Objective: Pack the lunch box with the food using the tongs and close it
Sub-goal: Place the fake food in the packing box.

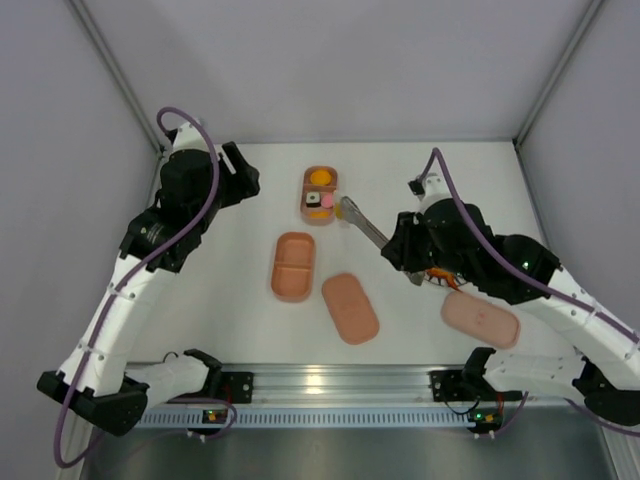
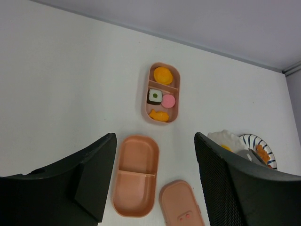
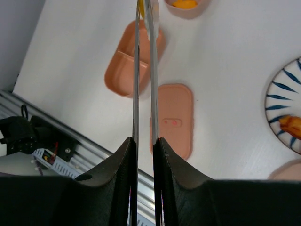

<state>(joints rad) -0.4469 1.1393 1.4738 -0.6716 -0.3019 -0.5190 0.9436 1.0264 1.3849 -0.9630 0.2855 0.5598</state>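
The divided tray is empty. Next, my right gripper lets go of the fried egg from the tongs in the far compartment of the empty divided tray point(image 1: 299, 251) point(image 3: 142, 42).
The lunch box lies in parts. One pink tray point(image 1: 320, 195) point(image 2: 161, 92) holds an orange round piece point(image 2: 163, 75), a sushi roll point(image 2: 154, 96), a pink piece point(image 2: 169, 100) and another orange piece point(image 2: 160, 115). An empty divided tray point(image 1: 293, 266) point(image 2: 136, 175) point(image 3: 123, 66) lies nearer, with a flat lid point(image 1: 350, 307) point(image 2: 181, 205) point(image 3: 173, 117) beside it. My right gripper point(image 1: 398, 248) point(image 3: 145, 141) is shut on the tongs point(image 1: 368, 228) point(image 3: 136, 84). Their tips reach just right of the filled tray, and a white and yellow bit, seemingly the fried egg point(image 2: 225, 139), shows there. My left gripper point(image 1: 245, 180) point(image 2: 155, 183) hangs open and empty at the back left.
A second lid point(image 1: 480, 320) lies at the front right. The striped plate point(image 2: 270, 157) point(image 3: 284, 94) with an orange-brown strip point(image 3: 291, 126) sits under my right arm. Grey walls close in the table on three sides. A metal rail point(image 1: 320, 385) runs along the near edge.
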